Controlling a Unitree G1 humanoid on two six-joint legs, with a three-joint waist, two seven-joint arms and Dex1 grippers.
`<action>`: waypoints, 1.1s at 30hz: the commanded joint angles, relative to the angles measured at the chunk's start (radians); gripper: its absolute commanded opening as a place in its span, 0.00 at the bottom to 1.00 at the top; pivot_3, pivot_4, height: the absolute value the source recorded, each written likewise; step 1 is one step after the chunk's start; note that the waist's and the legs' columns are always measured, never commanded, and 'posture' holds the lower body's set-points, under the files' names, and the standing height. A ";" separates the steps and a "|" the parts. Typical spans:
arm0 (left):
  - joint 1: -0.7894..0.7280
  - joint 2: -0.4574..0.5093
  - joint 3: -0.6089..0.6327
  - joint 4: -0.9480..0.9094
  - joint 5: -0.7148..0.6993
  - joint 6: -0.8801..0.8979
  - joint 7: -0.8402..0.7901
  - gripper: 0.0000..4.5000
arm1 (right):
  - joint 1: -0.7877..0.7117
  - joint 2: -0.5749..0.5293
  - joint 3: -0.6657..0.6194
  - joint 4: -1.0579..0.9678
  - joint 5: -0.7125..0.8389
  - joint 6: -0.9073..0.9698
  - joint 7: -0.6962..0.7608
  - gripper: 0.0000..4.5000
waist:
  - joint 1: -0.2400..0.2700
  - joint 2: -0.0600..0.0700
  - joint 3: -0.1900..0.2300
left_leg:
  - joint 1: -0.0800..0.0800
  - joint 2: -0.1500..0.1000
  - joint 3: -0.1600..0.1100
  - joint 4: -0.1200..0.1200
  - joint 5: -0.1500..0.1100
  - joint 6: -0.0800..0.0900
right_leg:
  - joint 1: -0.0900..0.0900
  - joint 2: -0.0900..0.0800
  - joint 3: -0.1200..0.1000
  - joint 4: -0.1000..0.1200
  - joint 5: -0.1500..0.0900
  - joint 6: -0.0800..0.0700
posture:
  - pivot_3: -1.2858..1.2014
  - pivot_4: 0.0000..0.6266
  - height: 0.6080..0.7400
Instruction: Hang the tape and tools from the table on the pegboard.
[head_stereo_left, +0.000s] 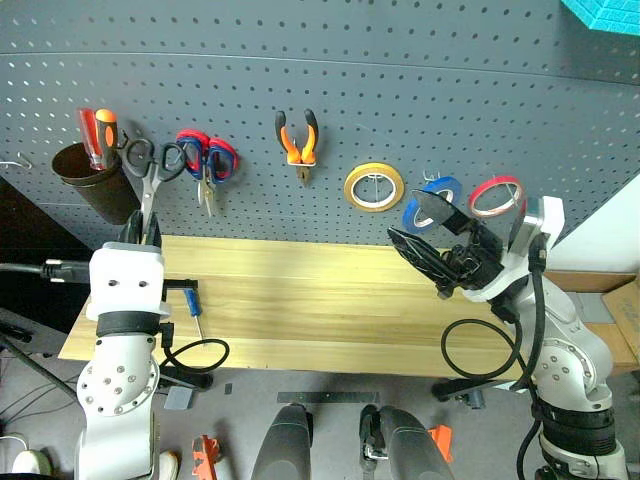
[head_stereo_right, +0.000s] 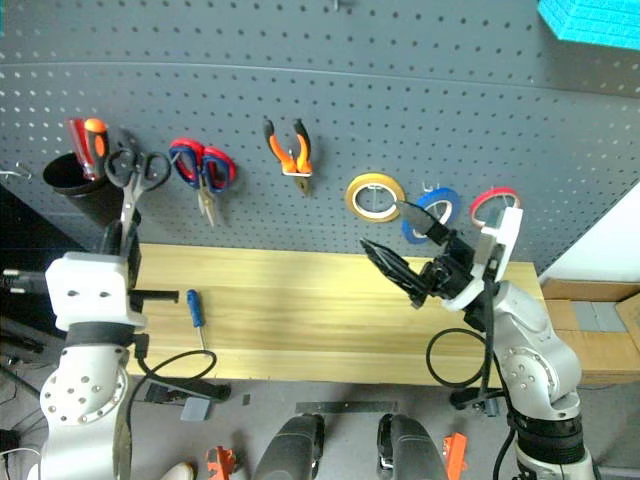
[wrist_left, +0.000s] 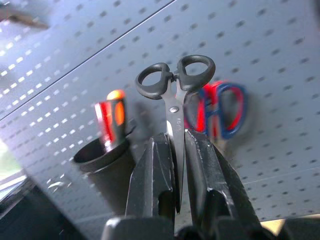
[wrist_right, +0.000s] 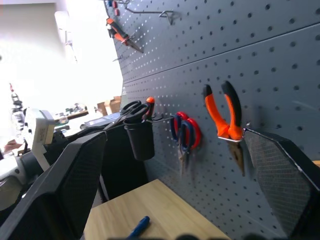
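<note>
Next, I let go of the small black-handled scissors with my left gripper on the hook (wrist_left: 203, 125), in front of the red-and-blue scissors. The black-handled scissors are now held before the pegboard.
My left gripper (wrist_left: 178, 137) is shut on the blades of the small black-handled scissors (wrist_left: 173, 107), held up handles first before the dark pegboard (head_stereo_left: 400, 90), between the black cup and the red-and-blue scissors. The orange-and-black pliers (head_stereo_left: 302, 165) hang on a hook at the board's middle. The blue tape (head_stereo_left: 410, 214) hangs further right. On the left part of the light-wood table (head_stereo_left: 330, 300) lies the blue-handled screwdriver (head_stereo_right: 194, 305). My right gripper (head_stereo_right: 383, 225) is open and empty above the table's right part, just in front of the blue tape.
A black cup (head_stereo_left: 90, 180) with red and orange screwdrivers hangs at the board's left. Red-and-blue scissors (head_stereo_left: 207, 158), a yellow tape roll (head_stereo_left: 373, 187) and a red tape roll (head_stereo_left: 497, 196) also hang there. A cardboard box (head_stereo_left: 625, 310) stands at the right.
</note>
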 joint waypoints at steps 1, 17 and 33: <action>-0.002 -0.019 0.018 0.028 0.008 -0.031 0.031 0.01 | -0.016 -0.006 0.000 -0.004 -0.010 -0.031 0.016 1.00 | 0.005 0.000 -0.001 | 0.000 0.000 0.000 0.000 0.000 0.000 | 0.000 0.000 0.000 0.000 0.000 0.000 | 0.63 0.30 1.00; -0.059 -0.023 -0.009 0.058 0.017 -0.035 0.032 0.01 | -0.003 -0.008 -0.007 -0.005 -0.044 -0.042 0.008 1.00 | 0.024 0.000 -0.002 | 0.000 0.000 0.000 0.000 0.000 0.000 | 0.000 0.000 0.000 0.000 0.000 0.000 | 0.61 0.28 1.00; -0.136 -0.032 -0.080 0.132 -0.010 -0.052 0.009 0.01 | 0.010 -0.012 -0.009 -0.018 -0.065 -0.049 -0.007 1.00 | 0.018 -0.001 -0.008 | 0.000 0.000 0.000 0.001 0.000 0.000 | 0.000 0.000 0.000 0.001 0.000 0.000 | 0.60 0.27 1.00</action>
